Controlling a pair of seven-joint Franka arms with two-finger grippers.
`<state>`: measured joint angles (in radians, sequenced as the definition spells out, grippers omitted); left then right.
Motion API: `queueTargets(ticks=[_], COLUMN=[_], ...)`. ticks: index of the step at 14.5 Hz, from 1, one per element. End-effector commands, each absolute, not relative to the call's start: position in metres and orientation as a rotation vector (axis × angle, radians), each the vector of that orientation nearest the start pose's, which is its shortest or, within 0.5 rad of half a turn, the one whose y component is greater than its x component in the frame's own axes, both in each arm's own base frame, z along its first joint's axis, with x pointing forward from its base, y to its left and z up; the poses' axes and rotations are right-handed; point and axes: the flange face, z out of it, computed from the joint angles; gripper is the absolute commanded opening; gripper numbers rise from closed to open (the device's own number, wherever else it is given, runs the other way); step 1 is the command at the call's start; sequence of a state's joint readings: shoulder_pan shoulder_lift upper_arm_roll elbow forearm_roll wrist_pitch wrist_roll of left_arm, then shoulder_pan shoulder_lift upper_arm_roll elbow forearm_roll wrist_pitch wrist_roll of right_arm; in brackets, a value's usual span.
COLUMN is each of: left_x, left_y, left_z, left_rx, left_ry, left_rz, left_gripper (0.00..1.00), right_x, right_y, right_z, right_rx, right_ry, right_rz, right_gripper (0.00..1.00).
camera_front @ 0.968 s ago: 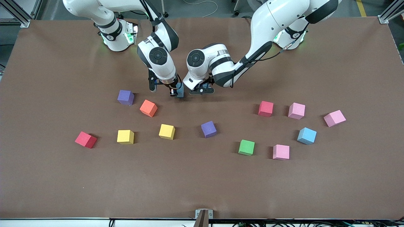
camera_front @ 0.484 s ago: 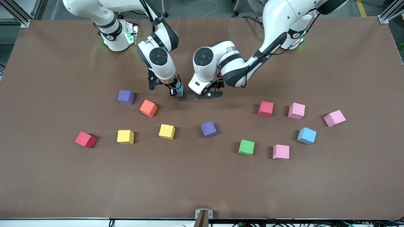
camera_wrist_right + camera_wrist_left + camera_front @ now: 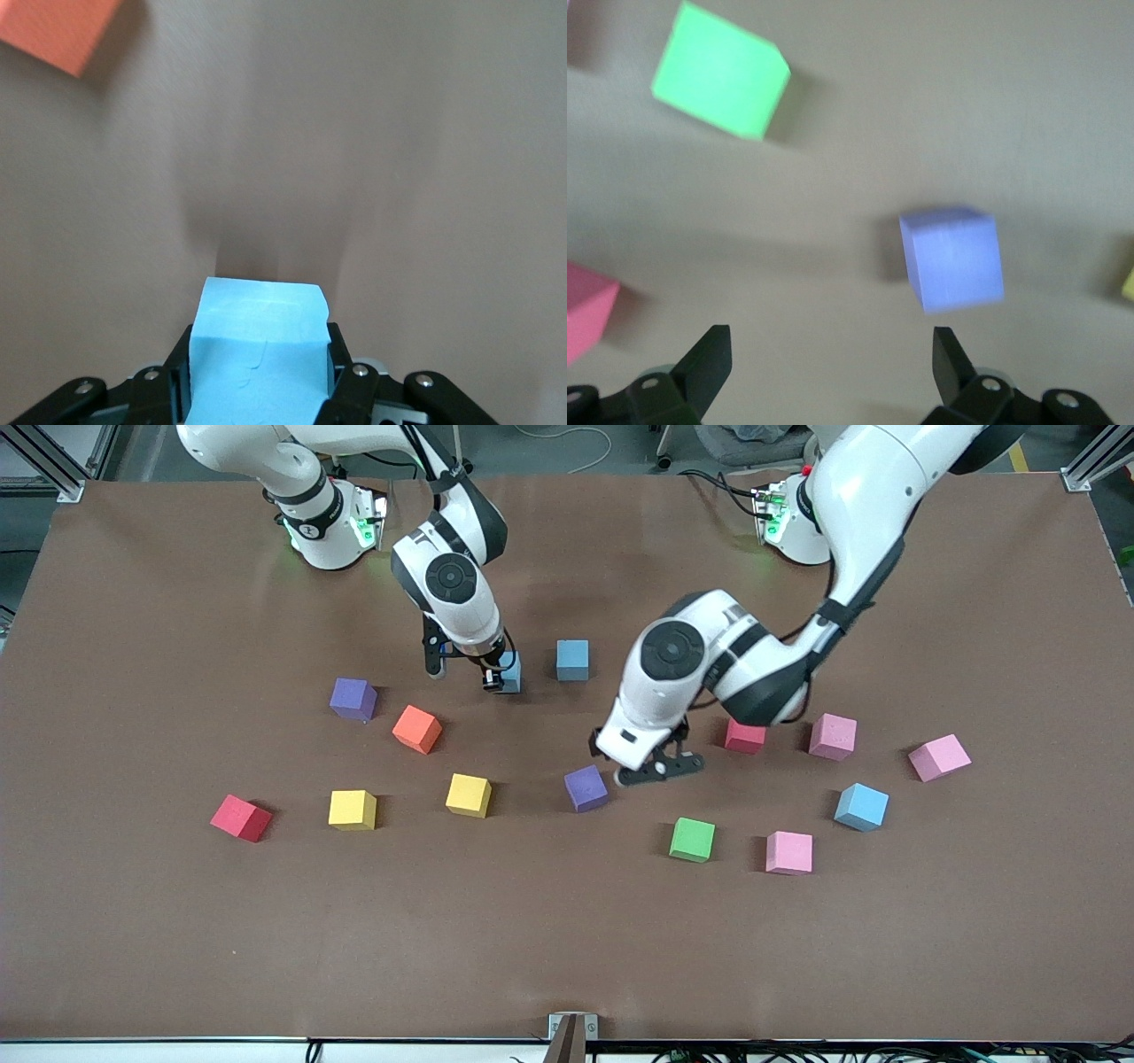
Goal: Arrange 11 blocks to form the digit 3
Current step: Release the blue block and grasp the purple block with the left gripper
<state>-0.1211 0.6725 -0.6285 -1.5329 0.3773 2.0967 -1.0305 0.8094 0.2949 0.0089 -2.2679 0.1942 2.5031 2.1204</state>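
The purple block lies between the green block and the nearest yellow block, and next my left gripper should grab the sides of the purple block [image 3: 586, 788] [image 3: 954, 260].
My right gripper [image 3: 498, 680] is shut on a light blue block [image 3: 511, 675], which fills the space between its fingers in the right wrist view [image 3: 261, 341]. Beside it a darker blue block [image 3: 572, 660] rests on the table. My left gripper [image 3: 660, 766] hangs open and empty over the table, next to a purple block [image 3: 586, 788]. In the left wrist view that purple block [image 3: 952, 258] lies ahead of one fingertip [image 3: 948, 354], with a green block [image 3: 719, 71] farther off. The other blocks lie scattered singly; no digit 3 shape shows.
Toward the right arm's end lie a purple [image 3: 353, 698], an orange [image 3: 417, 728], a red [image 3: 241, 817] and two yellow blocks [image 3: 353, 810] [image 3: 469, 794]. Toward the left arm's end lie red [image 3: 746, 737], green [image 3: 692, 839], blue [image 3: 861, 806] and three pink blocks [image 3: 833, 736].
My left arm has drawn away from the darker blue block, leaving it on the table, and swung toward the purple block. My right gripper has hardly moved.
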Motion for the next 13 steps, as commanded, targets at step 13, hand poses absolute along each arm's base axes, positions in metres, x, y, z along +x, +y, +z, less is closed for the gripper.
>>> queueTargets(ticks=[13], left_x=[0.613], left_y=[-0.467], left_z=[0.237], left_rx=[-3.175], left_ry=[-0.718], left_rz=[-0.074], left_gripper=[1.0], right_x=[0.341], right_y=[0.435], right_z=[0.217], right_rx=[-2.324], right_ry=[2.124], right_rz=[0.246], right_gripper=[0.01])
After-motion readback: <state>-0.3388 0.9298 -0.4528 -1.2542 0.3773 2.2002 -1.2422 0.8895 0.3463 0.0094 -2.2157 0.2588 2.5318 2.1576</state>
